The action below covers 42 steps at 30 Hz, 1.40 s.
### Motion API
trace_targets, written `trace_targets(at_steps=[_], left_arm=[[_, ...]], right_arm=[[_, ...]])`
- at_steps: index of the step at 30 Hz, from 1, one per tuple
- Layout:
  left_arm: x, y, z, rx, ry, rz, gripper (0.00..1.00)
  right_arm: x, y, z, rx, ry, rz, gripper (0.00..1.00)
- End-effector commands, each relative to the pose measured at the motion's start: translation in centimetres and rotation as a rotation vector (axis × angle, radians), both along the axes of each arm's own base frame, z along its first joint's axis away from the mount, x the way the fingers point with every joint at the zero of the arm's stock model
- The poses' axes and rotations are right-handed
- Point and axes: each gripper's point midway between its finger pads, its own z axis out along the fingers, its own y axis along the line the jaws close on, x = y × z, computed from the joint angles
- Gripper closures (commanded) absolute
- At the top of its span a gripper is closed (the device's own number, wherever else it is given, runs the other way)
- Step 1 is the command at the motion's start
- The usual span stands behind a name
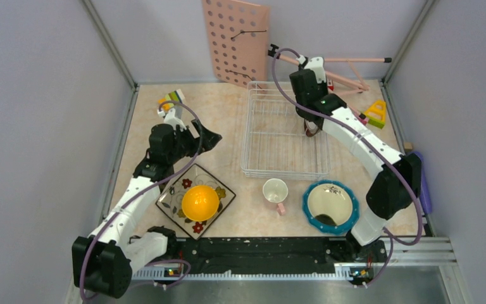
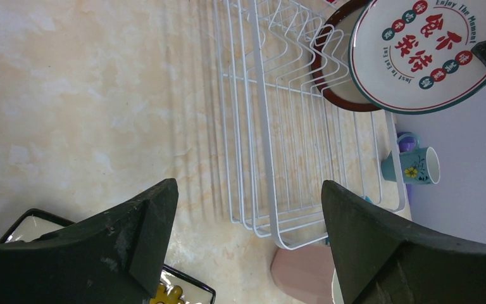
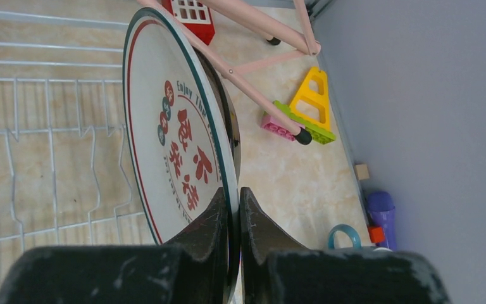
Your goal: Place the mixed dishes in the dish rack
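Observation:
The round white plate will stand upright between the wires of the rack when my right gripper lets go of it there, beside the brown-edged dish (image 1: 305, 113) (image 3: 180, 158).
The white wire dish rack (image 1: 285, 136) sits mid-table. My right gripper (image 3: 234, 193) is shut on the rim of a round plate (image 3: 177, 133) with red characters and a brown edge behind it. The plate stands on edge over the rack's far right part (image 2: 427, 50). My left gripper (image 2: 248, 190) hangs open and empty left of the rack (image 1: 207, 136). Below it the yellow-orange bowl (image 1: 200, 202) rests on the square floral plate (image 1: 172, 204). The pink cup (image 1: 275, 190) and teal dish (image 1: 330, 206) lie in front of the rack. A small blue cup (image 2: 411, 166) stands by the right wall.
A pink pegboard (image 1: 235, 41) leans on the back wall, with a pink rod frame (image 1: 348, 73) beside it. Toy blocks lie at the far right (image 1: 374, 114) and far left (image 1: 171, 100). A purple object (image 3: 381, 212) sits near the right wall.

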Motion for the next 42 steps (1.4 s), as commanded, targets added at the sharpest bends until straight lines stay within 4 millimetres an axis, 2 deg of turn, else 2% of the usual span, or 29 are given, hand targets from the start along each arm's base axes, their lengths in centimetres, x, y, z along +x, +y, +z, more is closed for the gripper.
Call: trace_targets(at_steps=[1, 10, 18, 26, 33, 34, 35, 36, 37, 39, 42], left_arm=[[0.9, 0.2, 1.6, 0.01, -0.062, 0.015, 0.12], [1.2, 0.1, 1.1, 0.016, -0.054, 0.009, 0.12], [0.8, 0.8, 0.1, 0.052, -0.034, 0.031, 0.11], [-0.7, 0.2, -0.8, 0.027, -0.005, -0.018, 0.11], [-1.4, 2.1, -1.8, 0.091, 0.047, 0.07, 0.1], [-1.5, 2.2, -1.9, 0.096, 0.049, 0.077, 0.1], [-1.6, 2.3, -2.0, 0.098, 0.053, 0.082, 0.1], [-1.7, 2.5, -2.1, 0.099, 0.055, 0.087, 0.1], [-1.8, 2.5, -2.1, 0.1, 0.056, 0.091, 0.09], [-1.9, 2.6, -2.2, 0.098, 0.061, 0.095, 0.09], [-2.0, 3.5, -2.6, 0.115, 0.088, 0.147, 0.06]], right_arm=[[0.9, 0.2, 2.2, -0.011, -0.082, -0.037, 1.0], [2.3, 1.1, -0.6, -0.014, -0.06, -0.035, 1.0], [3.3, 2.2, -2.8, 0.026, -0.047, -0.032, 0.98], [3.0, 3.4, -5.3, 0.127, -0.015, -0.02, 0.95], [2.3, 3.8, -7.2, 0.165, 0.02, -0.011, 0.92], [2.2, 3.9, -7.3, 0.168, 0.028, -0.005, 0.84], [2.2, 3.9, -7.3, 0.169, 0.032, -0.005, 0.61], [2.1, 3.8, -7.4, 0.17, 0.033, -0.012, 0.47], [2.0, 3.6, -7.3, 0.167, 0.03, -0.022, 0.39], [1.9, 3.1, -6.9, 0.157, 0.019, -0.043, 0.28], [1.7, 3.1, -5.2, 0.167, -0.004, -0.028, 0.24]])
